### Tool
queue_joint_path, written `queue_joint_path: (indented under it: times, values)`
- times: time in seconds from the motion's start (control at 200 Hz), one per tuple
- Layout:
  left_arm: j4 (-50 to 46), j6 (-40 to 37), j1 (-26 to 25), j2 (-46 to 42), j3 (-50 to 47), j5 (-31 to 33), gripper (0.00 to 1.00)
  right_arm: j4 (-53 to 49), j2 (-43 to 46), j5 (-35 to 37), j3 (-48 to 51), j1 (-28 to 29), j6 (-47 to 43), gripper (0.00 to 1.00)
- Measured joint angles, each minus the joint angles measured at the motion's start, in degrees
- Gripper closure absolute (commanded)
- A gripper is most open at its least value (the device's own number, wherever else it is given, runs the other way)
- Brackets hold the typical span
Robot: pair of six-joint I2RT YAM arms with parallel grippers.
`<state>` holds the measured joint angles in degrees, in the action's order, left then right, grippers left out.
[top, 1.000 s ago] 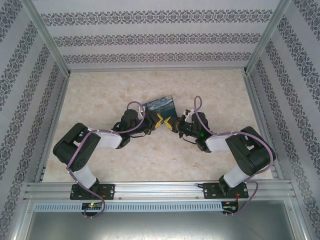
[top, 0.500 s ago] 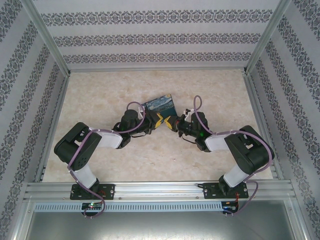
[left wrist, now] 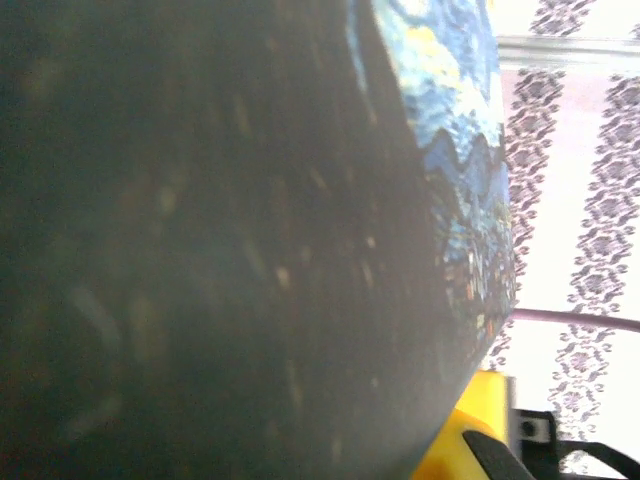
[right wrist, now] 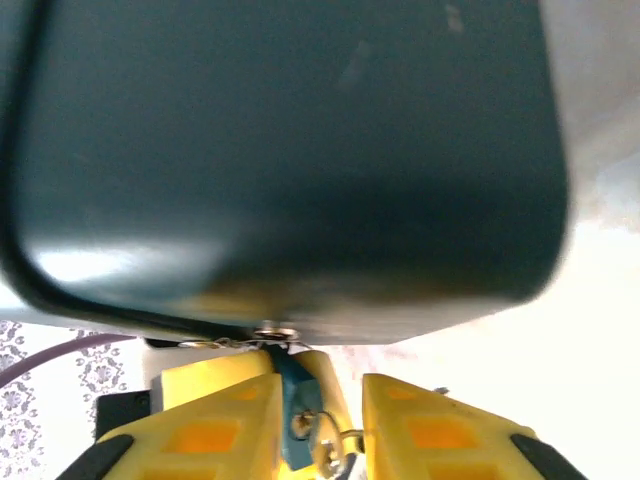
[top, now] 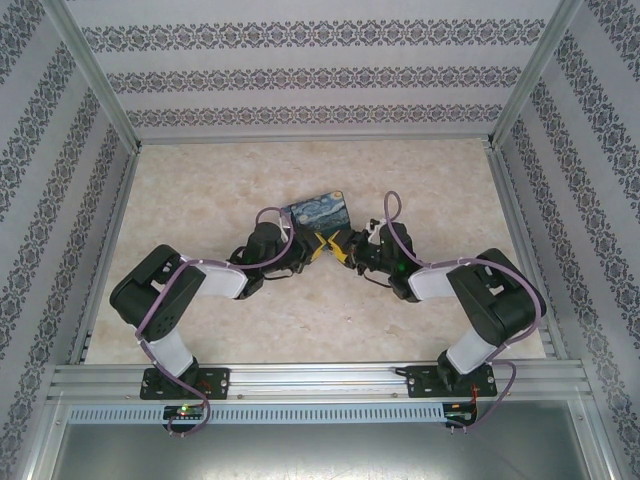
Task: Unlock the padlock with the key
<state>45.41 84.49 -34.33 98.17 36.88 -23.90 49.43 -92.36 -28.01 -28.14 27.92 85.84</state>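
Observation:
The key ring hangs between my right gripper's fingers; I need to back off, turn it, then take the key's head (right wrist: 302, 424) at the padlock's keyhole.
The tiny blue padlock (right wrist: 293, 392) hangs just under the dark underside of the night-sky tin (right wrist: 290, 160). Two yellow fingers (right wrist: 215, 375) of my left gripper (top: 322, 243) flank it and hold it. A thin silvery key (right wrist: 345, 440) with a ring head sits at the lock's keyhole face. My right gripper (right wrist: 322, 432) is open, its fingers on either side of the lock and key. From above, both grippers meet below the tin (top: 318, 212), and my right gripper (top: 343, 248) is almost touching the left. In the left wrist view the tin (left wrist: 450, 150) blocks most of the frame.
The tin rests tilted against the grippers at mid-table. Marble tabletop (top: 200, 190) spreads on all sides, bounded by aluminium rails (top: 300, 375) and patterned walls. A yellow finger (left wrist: 478, 425) shows at the left wrist view's lower right.
The right gripper has edged left toward the left gripper, closing the gap between them. The tin has shifted slightly left and turned a little.

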Motion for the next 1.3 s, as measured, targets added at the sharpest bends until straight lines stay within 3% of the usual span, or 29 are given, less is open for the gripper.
queue_joint_path:
  times: [0.34,0.635,1.099,1.299]
  values:
    - [-2.64,-2.14,-0.59,0.63,0.00,-0.02,1.00,0.09,4.39,0.09,3.48,-1.33,-1.79,0.55]
    - [-2.67,-2.89,-0.59,0.63,0.00,-0.07,1.00,-1.44,4.81,0.13,4.96,-1.16,-3.76,0.54]
    - [-2.67,-3.06,-0.55,0.63,0.00,-0.26,1.00,-1.09,1.84,0.66,5.03,1.49,-3.74,0.70]
    - [-2.67,-3.08,-0.55,0.63,0.00,-0.28,1.00,-0.70,1.55,1.01,4.81,1.49,-3.45,0.82]
